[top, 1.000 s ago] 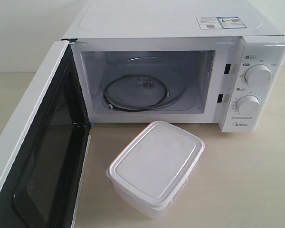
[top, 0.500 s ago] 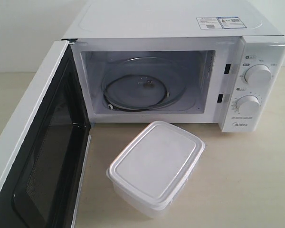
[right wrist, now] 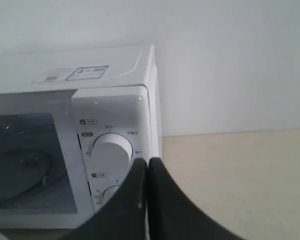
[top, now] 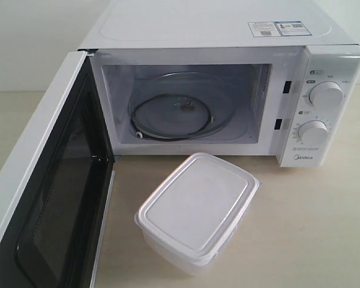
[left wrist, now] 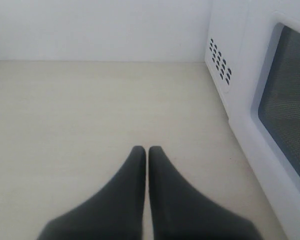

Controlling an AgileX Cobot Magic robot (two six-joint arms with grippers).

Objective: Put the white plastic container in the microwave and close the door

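Next, I grab the white plastic container with my right gripper by its lid's long edge (top: 234,218), on the side toward the microwave's dial panel.
The white plastic container (top: 197,211), lid on, rests on the table just in front of the microwave (top: 228,36). Its door (top: 45,180) is swung wide open to the left, black inner face showing. Inside lies the glass turntable (top: 180,114), with nothing on it. Neither arm shows in the exterior view. My left gripper (left wrist: 147,150) is shut and empty above bare table, with the door's outer side (left wrist: 270,90) next to it. My right gripper (right wrist: 147,161) is shut and empty, and beyond it is the microwave's dial panel (right wrist: 110,150).
The light wood table (top: 312,228) extends right of the container and left of the door. Two round dials (top: 325,94) are on the microwave's right panel. A white wall (right wrist: 230,60) stands behind.
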